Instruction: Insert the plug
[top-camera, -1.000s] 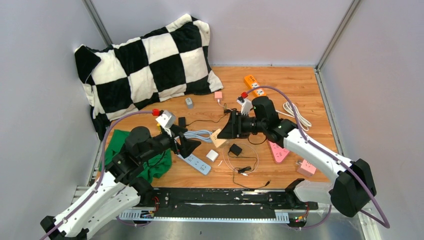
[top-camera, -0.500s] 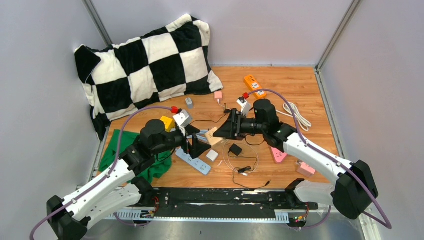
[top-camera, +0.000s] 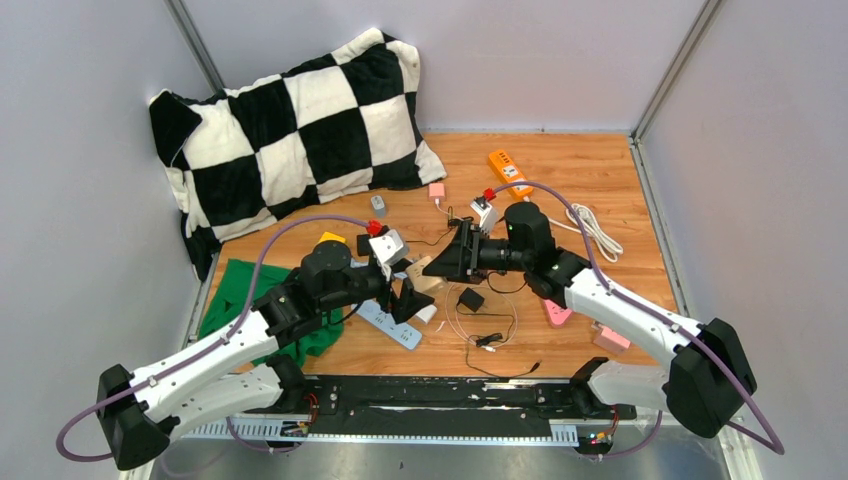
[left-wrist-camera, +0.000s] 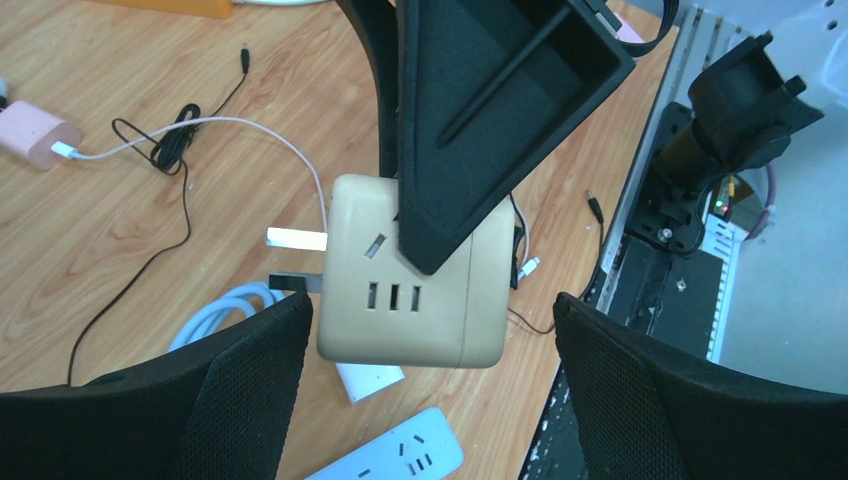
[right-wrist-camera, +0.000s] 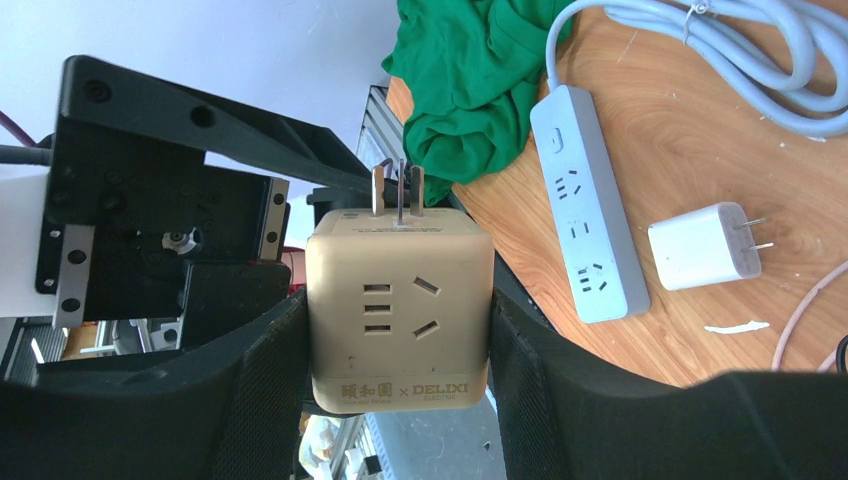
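The cube plug's pins point across the right gripper's fingers, so the left gripper needs to hold the cube plug while the right gripper takes its end (left-wrist-camera: 488, 302) opposite them.
A beige cube adapter plug (top-camera: 425, 272) is held in the air by my right gripper (top-camera: 447, 262), which is shut on its two sides. In the right wrist view the cube (right-wrist-camera: 398, 300) sits between the pads, with its three prongs (right-wrist-camera: 398, 190) pointing away toward the left arm. My left gripper (top-camera: 410, 300) is open. In the left wrist view its fingers stand on either side of the cube (left-wrist-camera: 410, 290) with gaps on both sides. A light grey power strip (top-camera: 390, 322) lies on the table below, also visible in the right wrist view (right-wrist-camera: 588, 240).
A white charger (top-camera: 426, 311) lies beside the strip. A black adapter (top-camera: 470, 299) with thin cables, a pink strip (top-camera: 556, 305), a pink block (top-camera: 612, 335), an orange strip (top-camera: 508, 168), a white cable (top-camera: 595, 228), green cloth (top-camera: 240, 300) and a checkered pillow (top-camera: 300, 120) surround the arms.
My left arm has swung right and forward until its open fingers bracket the cube. My right gripper has shifted slightly left, still holding the cube.
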